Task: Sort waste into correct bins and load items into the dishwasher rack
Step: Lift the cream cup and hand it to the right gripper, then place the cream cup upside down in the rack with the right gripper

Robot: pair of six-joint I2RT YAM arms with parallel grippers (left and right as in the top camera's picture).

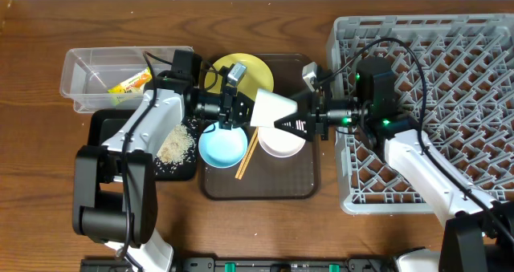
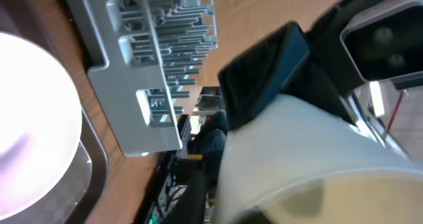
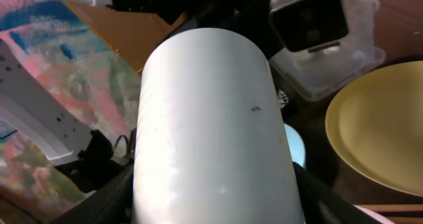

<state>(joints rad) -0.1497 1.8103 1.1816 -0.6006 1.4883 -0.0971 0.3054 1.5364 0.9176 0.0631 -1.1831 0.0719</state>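
Observation:
I should release the small pale cup from my right gripper in the front half of the grey rack (image 1: 416,156), near its front edge.
The small pale cup (image 1: 273,107) hangs on its side above the brown serving tray, between my two grippers. My left gripper (image 1: 247,110) holds its rim end; the cup's inside fills the bottom of the left wrist view (image 2: 297,151). My right gripper (image 1: 299,118) has its fingers against both sides of the cup's other end (image 3: 211,118). The yellow plate (image 1: 245,70), light blue bowl (image 1: 221,146), white bowl (image 1: 281,142) and chopsticks (image 1: 246,158) lie on the serving tray. The grey rack (image 1: 450,63) stands at the right.
The clear tub (image 1: 88,67) at the back left holds the yellow-and-orange wrapper (image 1: 132,83). The black tray (image 1: 108,127) in front of it holds the rice scraps (image 1: 175,144). The brown serving tray (image 1: 265,188) sits between them and the rack.

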